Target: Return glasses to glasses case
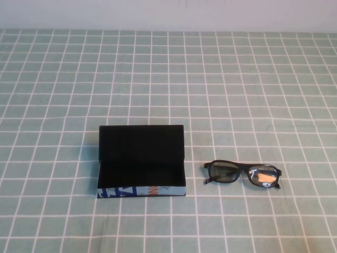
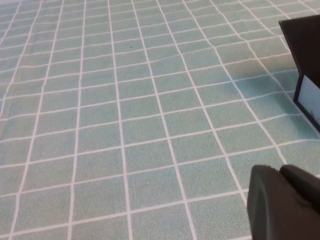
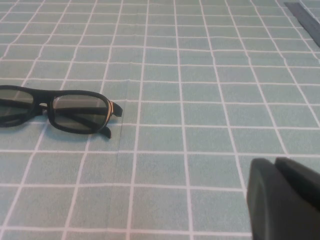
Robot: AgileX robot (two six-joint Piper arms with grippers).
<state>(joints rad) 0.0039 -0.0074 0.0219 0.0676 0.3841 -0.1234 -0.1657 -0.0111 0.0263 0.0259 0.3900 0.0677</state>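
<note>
The black glasses have a bridge [image 1: 243,167] [image 3: 43,106] between their lenses. My right gripper goes there next and closes on it.
The glasses case [image 1: 142,192] stands open left of centre on the green checked cloth, its black lid upright and the blue, white and orange printed front towards me. Its interior is black and holds nothing. The black thick-rimmed glasses [image 1: 242,174] lie folded on the cloth just right of the case, apart from it. Neither arm shows in the high view. My left gripper [image 2: 281,170] is shut and empty over bare cloth, with a corner of the case [image 2: 306,35] off to one side. My right gripper [image 3: 275,161] is shut and empty, well apart from the glasses [image 3: 75,112].
The green cloth with white grid lines [image 1: 168,79] covers the whole table up to a pale wall at the back. A dark strip [image 3: 302,12] shows at the far corner of the right wrist view.
</note>
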